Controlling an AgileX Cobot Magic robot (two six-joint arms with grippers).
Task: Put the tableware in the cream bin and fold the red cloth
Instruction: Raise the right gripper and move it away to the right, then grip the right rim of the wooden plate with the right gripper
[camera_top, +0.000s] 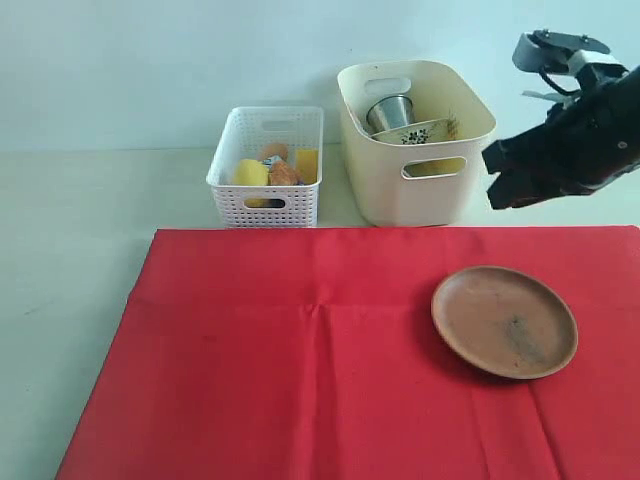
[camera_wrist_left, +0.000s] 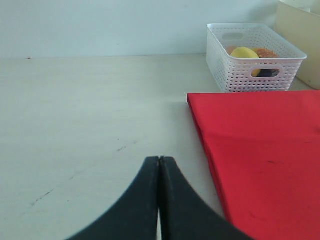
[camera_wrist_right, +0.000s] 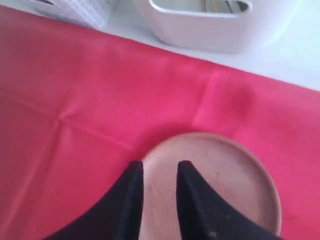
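Observation:
The robot's right gripper will next move to the brown plate's rim (camera_top: 572, 314) (camera_wrist_right: 274, 193), on the side farthest from the white basket, and close there.
The red cloth (camera_top: 300, 350) lies spread flat over the front of the table. On its right part rests the round brown plate (camera_top: 504, 320). The cream bin (camera_top: 415, 190) stands behind the cloth and holds a steel cup (camera_top: 390, 110) and a white patterned bowl (camera_top: 415, 132). My right gripper (camera_top: 495, 178) hangs in the air right of the bin, above and behind the plate. In the right wrist view its jaws (camera_wrist_right: 160, 165) stand apart with nothing between them, the plate (camera_wrist_right: 220, 185) below. My left gripper (camera_wrist_left: 159, 159) is shut and empty over bare table, left of the cloth (camera_wrist_left: 265, 160).
A white perforated basket (camera_top: 265, 195) with food items stands left of the cream bin, just behind the cloth's far edge. Bare pale table (camera_top: 70, 250) stretches to the left of the cloth. A plain wall closes the back.

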